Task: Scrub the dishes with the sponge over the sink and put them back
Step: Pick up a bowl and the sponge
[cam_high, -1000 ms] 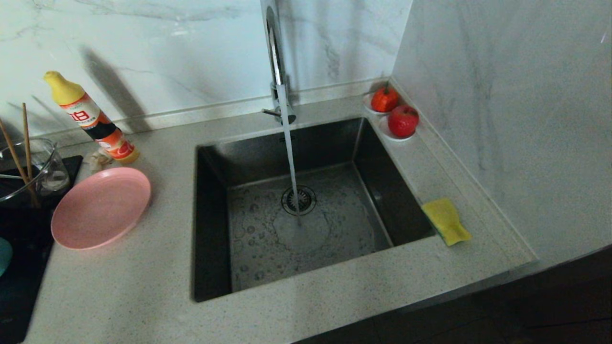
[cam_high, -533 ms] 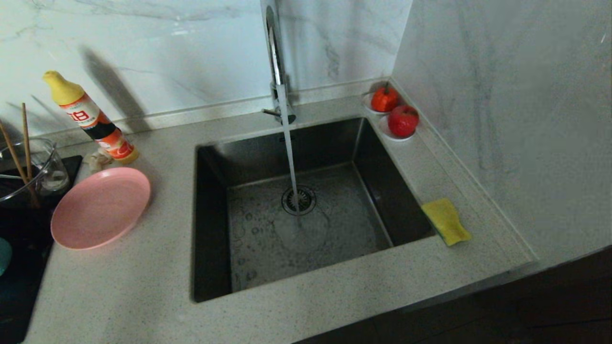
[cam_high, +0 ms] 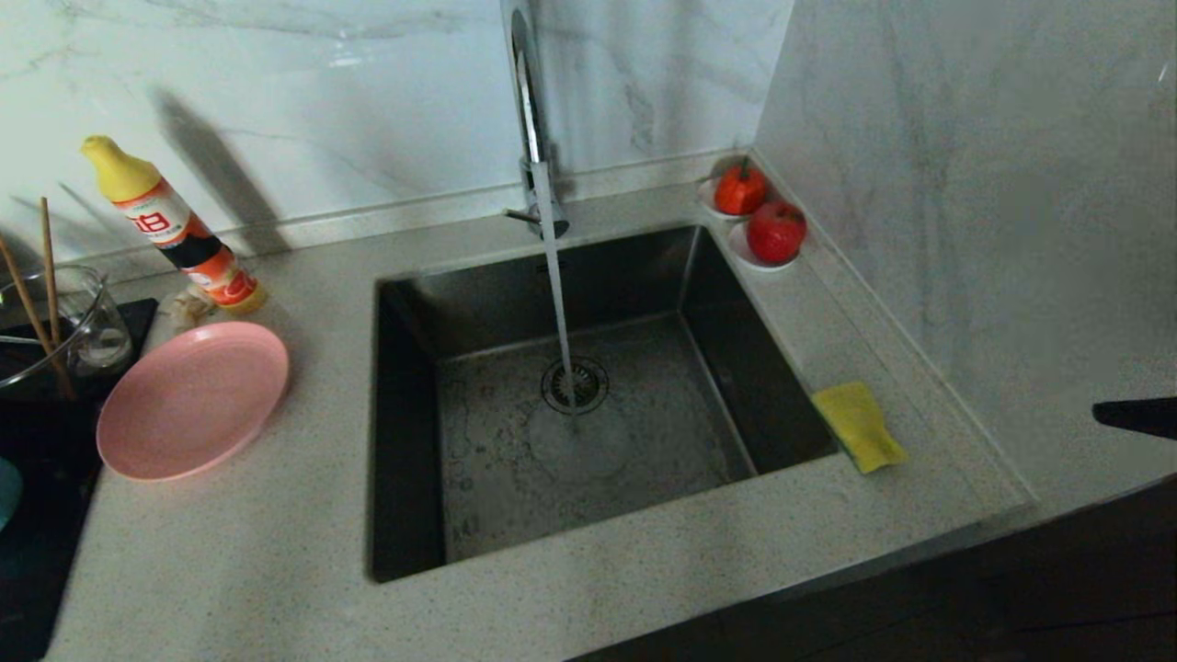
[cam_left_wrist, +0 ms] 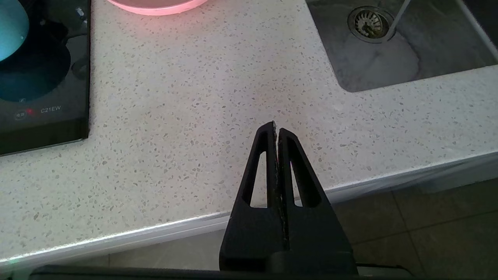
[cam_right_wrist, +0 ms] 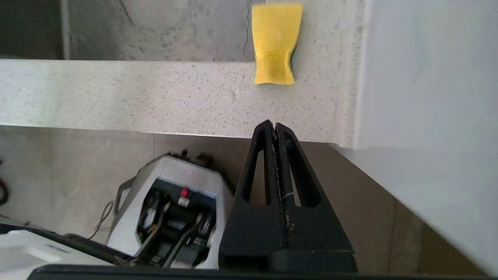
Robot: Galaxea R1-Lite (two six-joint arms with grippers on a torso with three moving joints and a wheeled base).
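Note:
The near end [cam_high: 872, 441] [cam_right_wrist: 274, 67] of the yellow sponge, the end away from the tap, is next for my right gripper to go to and close on.
The yellow sponge [cam_high: 858, 426] lies on the counter at the sink's right rim, its green face down [cam_right_wrist: 275, 42]. Water runs from the chrome tap [cam_high: 529, 110] into the dark sink [cam_high: 405, 414]. The pink plate [cam_high: 193, 400] rests on the counter left of the sink. A sliver of the teal bowl [cam_high: 5, 492] shows at the far left, on the black cooktop [cam_left_wrist: 11, 23]. My right gripper [cam_high: 1103, 415] enters from the right edge, shut and empty [cam_right_wrist: 274, 126], short of the counter's front edge and pointing toward the sponge. My left gripper [cam_left_wrist: 276, 128] is parked shut over the counter's front edge.
A detergent bottle [cam_high: 175, 230] leans by the back wall. A glass cup with chopsticks [cam_high: 55, 317] stands on the cooktop [cam_left_wrist: 39, 77]. Two red fruits on saucers [cam_high: 775, 232] sit in the back right corner. A wall [cam_high: 965, 230] closes the right side.
My right gripper has come into the head view at the right edge, where nothing showed before. Water keeps running; nothing else has moved.

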